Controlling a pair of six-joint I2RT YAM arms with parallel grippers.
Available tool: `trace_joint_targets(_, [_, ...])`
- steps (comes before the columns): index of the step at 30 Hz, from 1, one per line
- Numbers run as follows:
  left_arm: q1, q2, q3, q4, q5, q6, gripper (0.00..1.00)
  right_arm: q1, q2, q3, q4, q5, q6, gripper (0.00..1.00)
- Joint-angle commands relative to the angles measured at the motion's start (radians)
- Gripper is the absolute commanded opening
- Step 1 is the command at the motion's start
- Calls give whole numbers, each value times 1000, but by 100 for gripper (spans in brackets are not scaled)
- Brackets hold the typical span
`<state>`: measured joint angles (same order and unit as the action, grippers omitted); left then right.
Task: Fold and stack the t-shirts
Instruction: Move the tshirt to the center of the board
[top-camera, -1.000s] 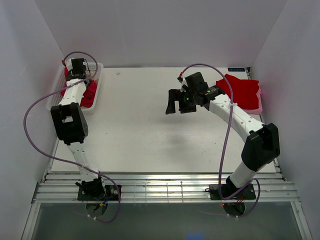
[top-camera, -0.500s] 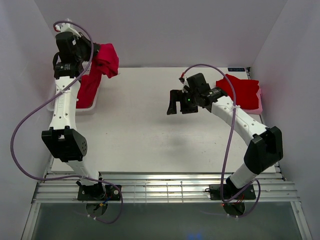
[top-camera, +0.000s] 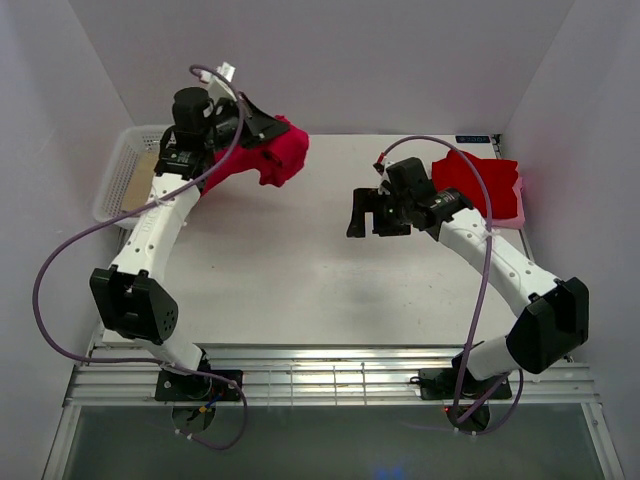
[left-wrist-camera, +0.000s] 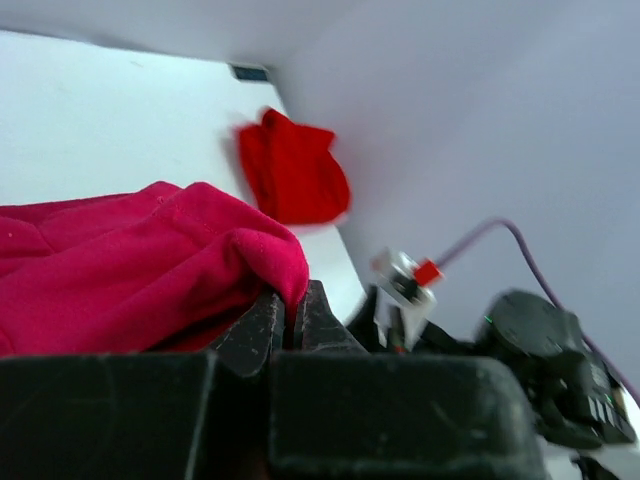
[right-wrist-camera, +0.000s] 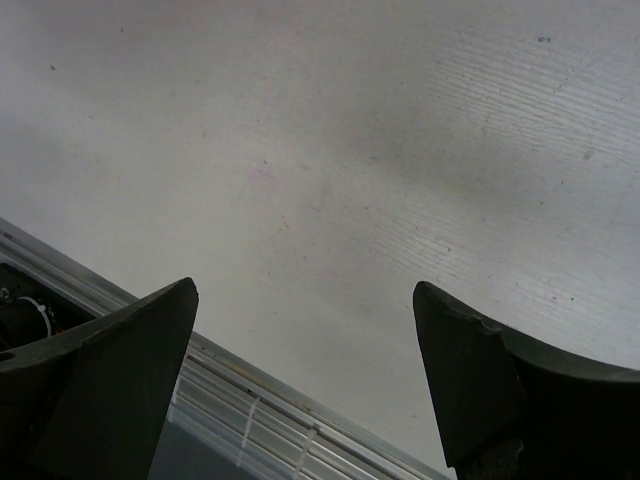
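Observation:
My left gripper has the crumpled red t-shirt, which now hangs above the table. It will let it go on the table (top-camera: 368, 264) between my right gripper and the metal rail.
A crumpled red t-shirt (top-camera: 278, 155) hangs above the table's far left, and my left gripper (top-camera: 262, 130) is shut on a fold of it. The left wrist view shows that cloth (left-wrist-camera: 130, 260) pinched between the closed jaws of the left gripper (left-wrist-camera: 290, 312). A second red t-shirt (top-camera: 485, 178) lies folded at the far right, seen also as the folded t-shirt (left-wrist-camera: 295, 170) in the distance. My right gripper (top-camera: 375, 215) hovers over mid-table, left of the folded shirt. The right gripper (right-wrist-camera: 302, 288) is open, with only bare table between its fingers.
A white basket (top-camera: 118, 170) sits at the far left with a tan sheet (top-camera: 140, 178) inside. A pale pink piece (top-camera: 520, 208) lies under the folded shirt. White walls close in the back and sides. A slatted metal rail (top-camera: 330, 375) runs along the near edge.
My left arm has lifted the red t-shirt out of the basket and swung it right, over the table. The right gripper has drifted slightly right and stayed open.

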<state>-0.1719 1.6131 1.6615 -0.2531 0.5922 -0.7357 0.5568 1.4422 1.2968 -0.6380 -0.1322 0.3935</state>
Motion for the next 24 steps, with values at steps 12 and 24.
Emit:
trace_joint_targets(12, [-371, -47, -111, 130, -66, -83, 0, 3, -146, -43, -57, 128, 33, 96])
trace_joint_targets(24, [-408, 7, -333, 71, -253, -24, 0, 3, -183, -103, -84, 180, 53, 97])
